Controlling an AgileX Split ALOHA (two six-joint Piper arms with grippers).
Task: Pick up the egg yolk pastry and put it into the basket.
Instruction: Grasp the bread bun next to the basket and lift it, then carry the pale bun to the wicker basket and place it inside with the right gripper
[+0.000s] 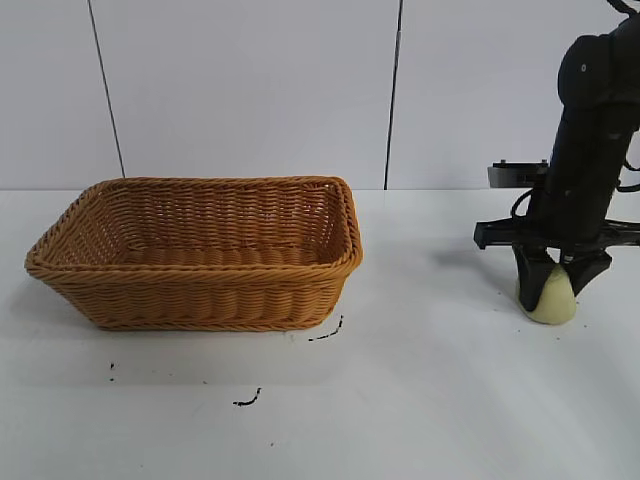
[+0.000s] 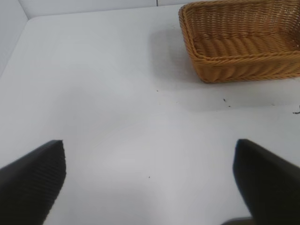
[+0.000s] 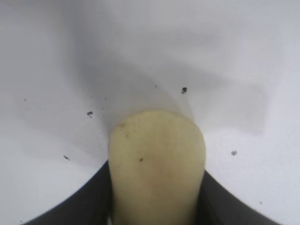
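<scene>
The robot's right gripper needs to release the egg yolk pastry near the middle of the basket (image 1: pixel 213 253), just behind the basket's front rim. The pastry still sits on the white table.
The egg yolk pastry (image 1: pixel 550 298), a small pale yellow-cream lump, sits on the white table at the far right. My right gripper (image 1: pixel 557 282) points down over it with a finger on each side, shut on it. In the right wrist view the pastry (image 3: pixel 157 164) fills the gap between both black fingers (image 3: pixel 89 201) and looks squeezed tall. The orange-brown wicker basket (image 1: pixel 200 290) stands at the left centre, well apart from the pastry, and nothing shows inside it. It also shows in the left wrist view (image 2: pixel 243 65). My left gripper (image 2: pixel 150 180) is open and empty above bare table.
Small dark marks (image 1: pixel 325 335) lie on the white table (image 1: pixel 400 400) in front of the basket. A white panelled wall stands behind. The table between basket and pastry is bare.
</scene>
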